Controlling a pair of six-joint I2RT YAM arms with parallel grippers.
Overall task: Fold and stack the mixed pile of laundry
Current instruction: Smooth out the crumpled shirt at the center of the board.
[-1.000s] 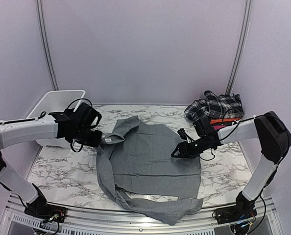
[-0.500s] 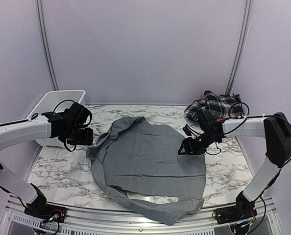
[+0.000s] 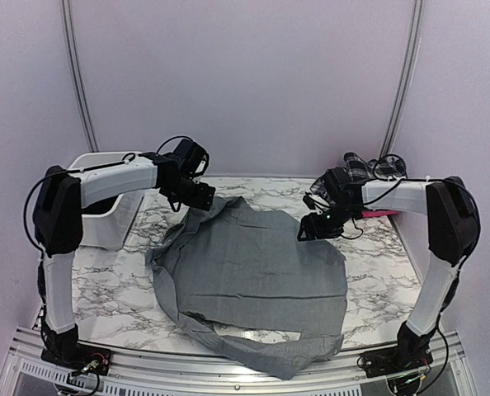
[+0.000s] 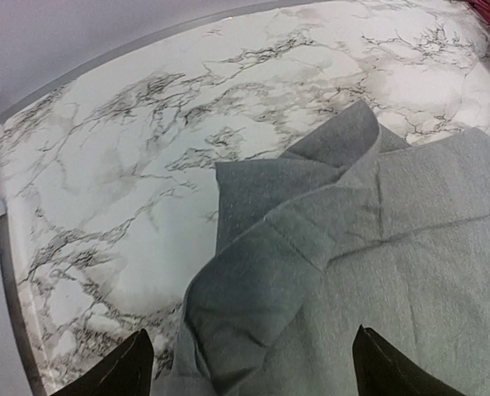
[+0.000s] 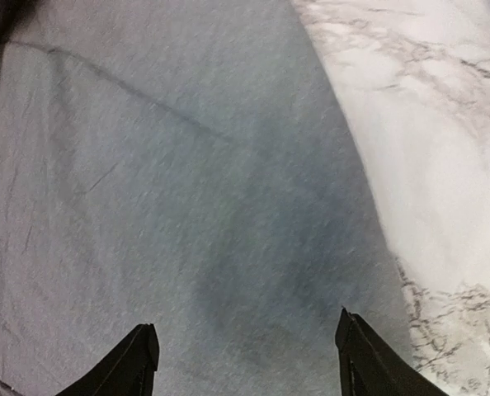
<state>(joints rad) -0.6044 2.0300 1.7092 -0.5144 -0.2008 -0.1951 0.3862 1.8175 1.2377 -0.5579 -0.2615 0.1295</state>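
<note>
I will take that fold (image 3: 193,224), where the grey shirt's far edge slants into a bunch, with my left gripper and pull it straight with my right gripper before folding.
A grey collared shirt (image 3: 253,268) lies spread over the marble table, one long sleeve trailing along the near edge. Its collar (image 4: 311,223) is folded over at the far left corner. My left gripper (image 3: 197,196) hovers open just above that collar, and the left wrist view shows its gripper (image 4: 249,371) with cloth and bare marble beneath it. My right gripper (image 3: 311,229) stands open over the shirt's far right edge, and the right wrist view shows its gripper (image 5: 247,363) holding nothing above flat grey fabric (image 5: 187,190). A black-and-white plaid piece (image 3: 369,169) and a red-pink piece (image 3: 379,213) lie at the back right.
A white plastic basket (image 3: 105,177) stands at the back left, beside my left arm. Bare marble (image 5: 443,165) shows to the right of the shirt's edge and bare marble (image 4: 121,165) to the left of the collar. The table's metal rail (image 3: 228,375) runs along the near edge.
My left gripper has let go of the shirt's left edge, opened, and swung right and back to the collar. The shirt now lies flatter and wider. My right gripper opened wider and shifted slightly back.
</note>
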